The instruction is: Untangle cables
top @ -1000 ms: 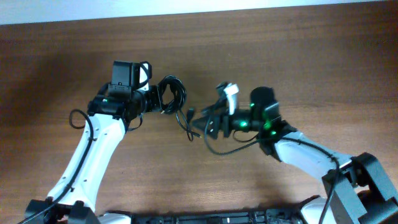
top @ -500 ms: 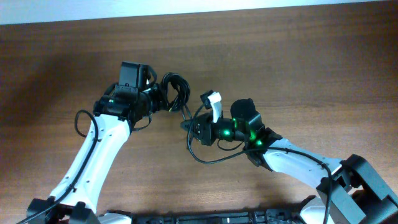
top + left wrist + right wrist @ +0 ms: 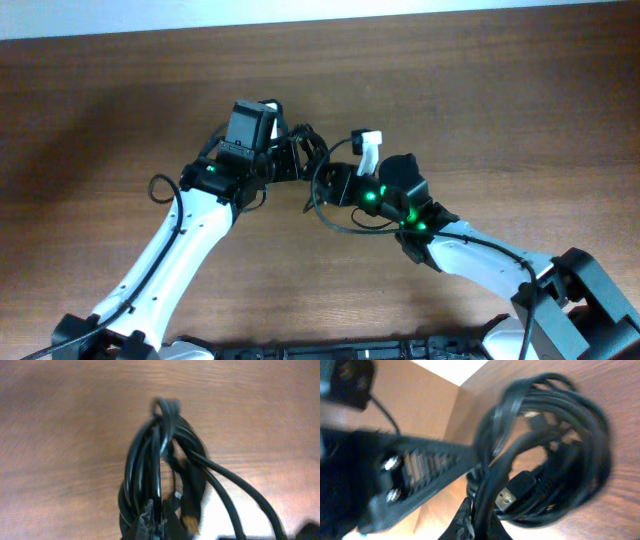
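The robot's right gripper pinches a strand of cable close against the left gripper's fingers, so next the right gripper opens, backs away and takes the coil [image 3: 598, 446] by its free side.
The cables [image 3: 308, 148] are a tangled black bundle held above the wooden table between my two arms. My left gripper [image 3: 293, 160] is shut on several strands of the coil [image 3: 160, 455], which stands up from its fingertips [image 3: 149, 517]. My right gripper [image 3: 322, 183] comes in from the right and is shut on a strand at the bundle's lower side. In the right wrist view the looped cables [image 3: 560, 445] fill the frame. A USB plug [image 3: 512, 492] hangs just beyond my right gripper [image 3: 481, 521]. The left gripper's body [image 3: 415, 472] crosses on the left.
Bare wooden table [image 3: 480, 110] lies all around. A pale strip runs along its far edge [image 3: 400, 8]. Thick arm wires [image 3: 158, 188] [image 3: 345, 225] loop beside the left arm and under the right wrist. The two grippers are almost touching.
My left arm has carried the bundle to the right. My right gripper moved left to meet it, then shut on a strand of the cables.
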